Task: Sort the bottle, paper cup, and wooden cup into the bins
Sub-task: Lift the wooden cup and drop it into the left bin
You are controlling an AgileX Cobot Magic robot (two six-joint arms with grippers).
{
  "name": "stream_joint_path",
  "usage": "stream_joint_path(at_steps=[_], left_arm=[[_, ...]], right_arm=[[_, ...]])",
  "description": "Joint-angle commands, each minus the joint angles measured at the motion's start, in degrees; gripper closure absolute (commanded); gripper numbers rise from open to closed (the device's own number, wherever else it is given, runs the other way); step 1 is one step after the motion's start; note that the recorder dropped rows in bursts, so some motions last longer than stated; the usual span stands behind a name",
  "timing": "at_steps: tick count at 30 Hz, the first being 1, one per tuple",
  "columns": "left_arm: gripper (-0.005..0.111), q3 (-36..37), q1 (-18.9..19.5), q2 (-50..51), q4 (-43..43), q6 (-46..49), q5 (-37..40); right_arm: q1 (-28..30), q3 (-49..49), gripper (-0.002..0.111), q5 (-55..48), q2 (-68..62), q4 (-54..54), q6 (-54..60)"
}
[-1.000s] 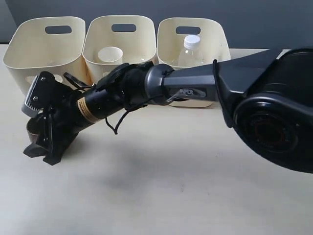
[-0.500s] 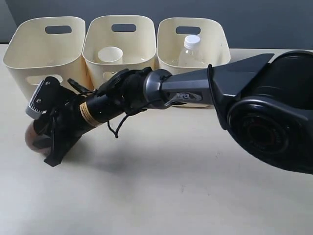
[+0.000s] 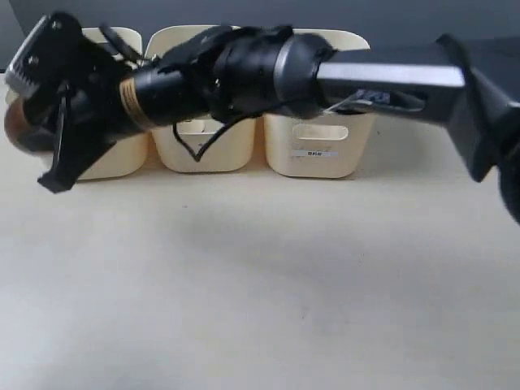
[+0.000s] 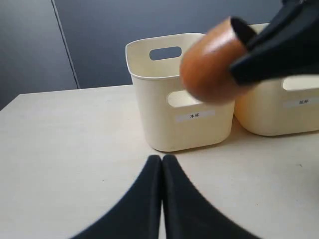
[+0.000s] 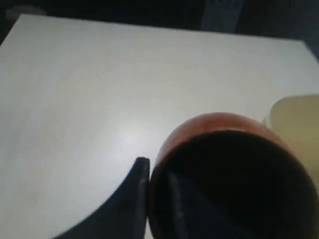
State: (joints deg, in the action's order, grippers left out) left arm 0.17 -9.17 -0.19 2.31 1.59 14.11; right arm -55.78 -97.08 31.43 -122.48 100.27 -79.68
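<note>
I will set the wooden cup down in the cream end bin (image 3: 102, 88) behind it, near the middle bin, with my right gripper.
My right gripper (image 3: 36, 154) reaches across to the far left and is shut on the rim of the dark brown wooden cup (image 3: 16, 128), one finger inside and one outside. The cup hangs in the air, tilted, in front of the left bin (image 3: 114, 158). In the right wrist view the wooden cup (image 5: 229, 169) fills the lower right beside the gripper (image 5: 157, 172). The left wrist view shows the wooden cup (image 4: 212, 64) before the left bin (image 4: 169, 94), and my left gripper (image 4: 162, 159) shut and empty above the table. The bottle and paper cup are hidden behind the arm.
Three cream bins stand in a row at the back: left, middle (image 3: 203, 154) and right (image 3: 317, 150). The right arm (image 3: 366, 77) stretches across their tops. Pale tabletop (image 3: 268, 276) spreads in front.
The right gripper has closed on the wooden cup and lifted it off the table, up and back toward the left bin. The left gripper has not moved.
</note>
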Motion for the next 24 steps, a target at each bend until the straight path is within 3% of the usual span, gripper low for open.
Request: stream_joint_path(at_steps=[1, 10, 19, 22, 24], left_arm=[[0.107, -0.17, -0.16, 0.19, 0.07, -0.09, -0.44], [0.107, -0.17, -0.16, 0.19, 0.07, -0.09, -0.44], [0.107, -0.17, -0.16, 0.19, 0.07, -0.09, -0.44], [0.107, -0.17, -0.16, 0.19, 0.07, -0.09, -0.44], [0.107, -0.17, -0.16, 0.19, 0.07, -0.09, -0.44]], right_arm=[[4.89, -6.34, 0.107, -2.96, 2.29, -0.32, -2.04], [8.98, -25.91, 0.107, -4.46, -13.28, -0.32, -6.02], [9.07, -27.73, 0.106, -5.55, -19.88, -0.32, -7.37], [9.07, -27.73, 0.095, -5.55, -20.72, -0.32, -7.59], [9.07, -27.73, 0.081, -5.55, -20.98, -0.32, -8.57]])
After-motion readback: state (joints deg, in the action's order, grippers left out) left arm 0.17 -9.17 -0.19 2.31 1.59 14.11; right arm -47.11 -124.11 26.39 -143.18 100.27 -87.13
